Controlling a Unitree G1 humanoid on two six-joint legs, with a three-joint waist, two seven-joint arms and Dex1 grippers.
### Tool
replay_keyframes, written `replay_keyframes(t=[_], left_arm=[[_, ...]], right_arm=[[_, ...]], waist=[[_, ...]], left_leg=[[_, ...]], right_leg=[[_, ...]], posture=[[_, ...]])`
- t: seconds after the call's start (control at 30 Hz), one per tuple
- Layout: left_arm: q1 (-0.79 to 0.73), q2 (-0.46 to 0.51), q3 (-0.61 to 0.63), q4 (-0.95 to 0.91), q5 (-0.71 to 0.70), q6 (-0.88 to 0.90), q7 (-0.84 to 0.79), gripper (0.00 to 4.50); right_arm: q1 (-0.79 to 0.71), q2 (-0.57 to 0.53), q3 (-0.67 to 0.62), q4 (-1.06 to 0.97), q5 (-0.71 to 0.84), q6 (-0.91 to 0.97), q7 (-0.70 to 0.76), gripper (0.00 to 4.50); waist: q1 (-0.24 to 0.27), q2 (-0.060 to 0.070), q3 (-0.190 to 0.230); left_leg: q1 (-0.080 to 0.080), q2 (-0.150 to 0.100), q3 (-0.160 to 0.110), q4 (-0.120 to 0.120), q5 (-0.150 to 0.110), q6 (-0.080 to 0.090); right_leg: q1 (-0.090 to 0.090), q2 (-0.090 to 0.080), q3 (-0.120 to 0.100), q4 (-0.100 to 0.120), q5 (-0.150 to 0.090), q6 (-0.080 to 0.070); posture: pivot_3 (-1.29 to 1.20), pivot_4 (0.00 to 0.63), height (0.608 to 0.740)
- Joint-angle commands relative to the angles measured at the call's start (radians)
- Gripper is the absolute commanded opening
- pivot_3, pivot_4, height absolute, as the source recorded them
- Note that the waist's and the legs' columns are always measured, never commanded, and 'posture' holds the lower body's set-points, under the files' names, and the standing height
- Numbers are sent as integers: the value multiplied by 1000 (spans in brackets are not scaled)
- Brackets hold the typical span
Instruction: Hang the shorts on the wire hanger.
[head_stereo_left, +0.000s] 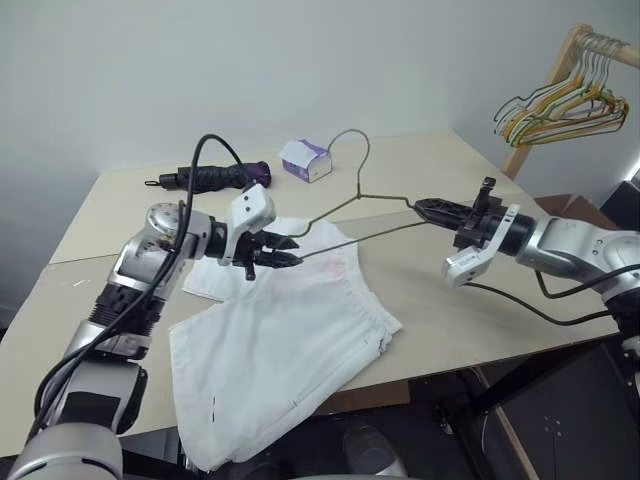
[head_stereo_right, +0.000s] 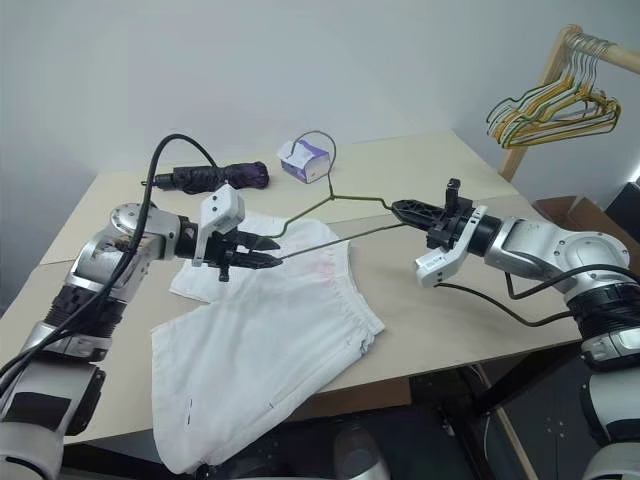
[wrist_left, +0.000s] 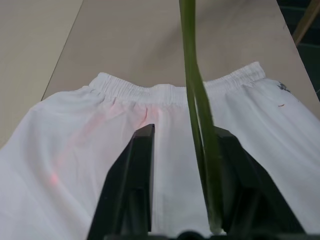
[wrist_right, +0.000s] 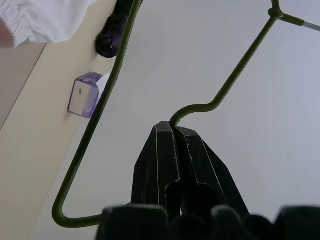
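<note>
My right gripper is pinching the hanger's bend, next to its corner. My left gripper will hold the hanger while my right gripper turns and grabs that corner (wrist_right: 60, 216).
The white shorts (head_stereo_left: 290, 350) lie flat on the table, waistband (wrist_left: 165, 90) toward the right side, one leg hanging over the near edge. The thin olive wire hanger (head_stereo_left: 370, 238) is held in the air above them, hook (head_stereo_left: 350, 140) pointing to the far side. My right gripper (head_stereo_left: 420, 208) is shut on the hanger's right shoulder bend (wrist_right: 200, 107). My left gripper (head_stereo_left: 292, 250) is at the hanger's left end, just above the shorts. Its fingers (wrist_left: 135, 185) stand apart, with the wire (wrist_left: 192, 75) between them, against one finger.
A purple tissue box (head_stereo_left: 306, 160) and a black folded umbrella (head_stereo_left: 215, 178) lie at the back of the beige table (head_stereo_left: 450, 300). A wooden rack with bunched hangers (head_stereo_left: 565, 105) stands beyond the table's right corner.
</note>
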Motion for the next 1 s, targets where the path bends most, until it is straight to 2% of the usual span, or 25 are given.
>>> replay_keyframes(t=[0.03,0.07,0.33,0.47,0.6,0.7,0.73,0.8,0.83,0.87,0.93,1.0], left_arm=[[-17,-6,24,5,8,-13,0,333],[-17,-8,26,5,6,-10,-2,19],[-25,-19,33,14,7,-11,-9,19],[-35,-23,45,28,7,-18,-13,0],[-38,-20,42,41,37,-29,11,0],[-30,-13,28,45,81,-60,29,0],[-27,-12,29,44,93,-73,36,0],[-11,-4,16,40,146,-157,59,0],[-1,2,6,35,177,-205,69,0],[8,7,0,28,198,-245,74,0],[17,5,4,6,197,-251,66,0],[23,1,15,-17,183,-243,50,0]], right_arm=[[-39,-1,-51,-30,40,2,9,0],[-38,-2,-54,-31,44,3,12,0],[-31,-1,-69,-42,69,6,34,0],[-17,-16,-61,-43,178,-63,119,1101],[30,-52,-50,-73,335,-94,281,2555],[88,-78,-39,-128,607,-24,487,3554],[123,-90,-38,-181,758,60,592,3894],[204,-122,-66,-366,1121,377,804,4427],[227,-156,-85,-464,1299,576,905,4427],[230,-186,-101,-527,1407,723,989,4427],[189,-223,-107,-584,1452,941,1089,4427],[134,-235,-79,-602,1387,1077,1160,4427]], waist=[[0,0,0],[0,0,0],[-2,0,0],[-5,0,0],[-9,0,0],[-13,-1,1],[-15,-1,1],[-19,-2,1],[-20,-3,2],[-21,-3,2],[-22,-3,2],[-20,-3,1]], left_leg=[[0,0,0,0,0,0],[0,0,0,0,0,0],[0,0,0,0,0,0],[0,0,0,0,0,0],[0,0,0,1,0,0],[3,1,0,1,-1,1],[3,1,0,1,-1,1],[3,1,0,3,-1,1],[1,2,0,3,-1,2],[1,3,0,4,-2,2],[0,3,1,5,-2,3],[0,3,0,5,-5,-2]], right_leg=[[0,0,0,0,0,0],[0,0,0,0,0,0],[0,0,0,0,0,0],[0,0,0,0,0,0],[7,0,-1,-1,0,0],[12,0,-3,-4,0,0],[13,0,-3,-5,0,1],[14,0,-4,-5,0,1],[14,-1,-5,-5,0,1],[14,-1,-5,-5,0,1],[14,-2,-5,-6,0,2],[12,-2,-5,-6,1,2]], posture=[[-407,0,740],[-410,0,740],[-415,0,740],[-417,0,740],[-418,0,740],[-418,0,740],[-416,0,740],[-414,0,740],[-413,0,740],[-410,0,740],[-408,0,740],[-405,0,740]])
